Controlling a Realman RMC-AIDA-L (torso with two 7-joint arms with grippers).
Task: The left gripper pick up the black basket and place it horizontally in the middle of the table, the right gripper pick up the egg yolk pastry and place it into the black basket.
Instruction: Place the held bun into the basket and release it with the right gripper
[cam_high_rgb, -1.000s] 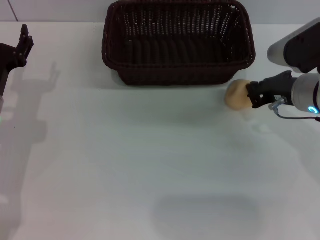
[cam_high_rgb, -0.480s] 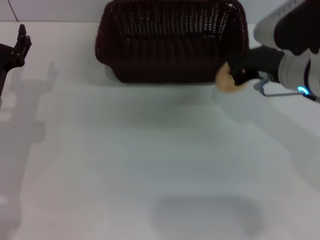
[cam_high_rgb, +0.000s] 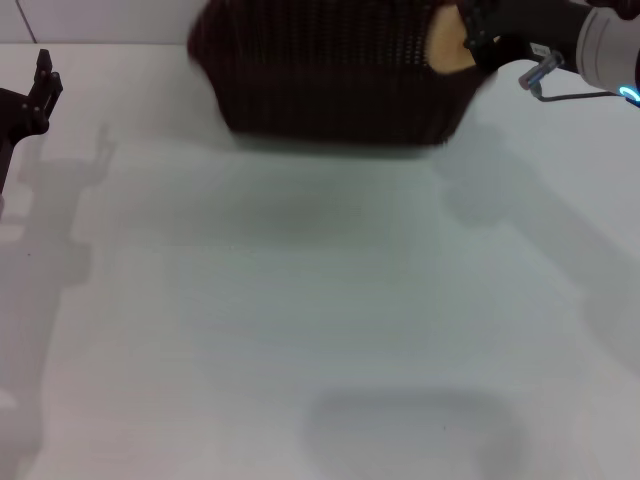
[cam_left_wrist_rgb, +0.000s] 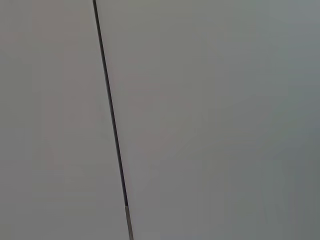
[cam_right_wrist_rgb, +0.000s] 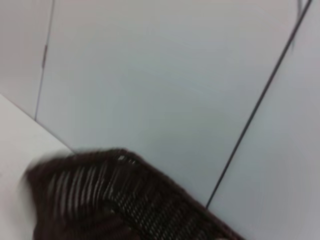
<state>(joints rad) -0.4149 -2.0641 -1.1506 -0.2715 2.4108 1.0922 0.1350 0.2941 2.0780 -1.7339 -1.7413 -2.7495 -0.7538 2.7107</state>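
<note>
My right gripper should release the egg yolk pastry, now held above the basket's rim, inside the black basket (cam_high_rgb: 405, 121), near its near side.
The black basket (cam_high_rgb: 330, 85) stands at the far middle of the white table (cam_high_rgb: 300, 300); its top is cut off by the frame edge. My right gripper (cam_high_rgb: 468, 42) is shut on the egg yolk pastry (cam_high_rgb: 446, 45) and holds it in the air at the basket's right end, above the rim. The basket's woven wall also shows in the right wrist view (cam_right_wrist_rgb: 120, 200). My left gripper (cam_high_rgb: 42, 85) is parked at the far left edge of the table, away from the basket. The left wrist view shows only a pale wall.
A pale wall with dark seams (cam_right_wrist_rgb: 260, 100) stands behind the table. A faint shadow patch (cam_high_rgb: 410, 425) lies on the near part of the table.
My right gripper has lifted the pastry off the table and carried it up and left, from beside the basket's right corner to over its right end. The left arm has not moved.
</note>
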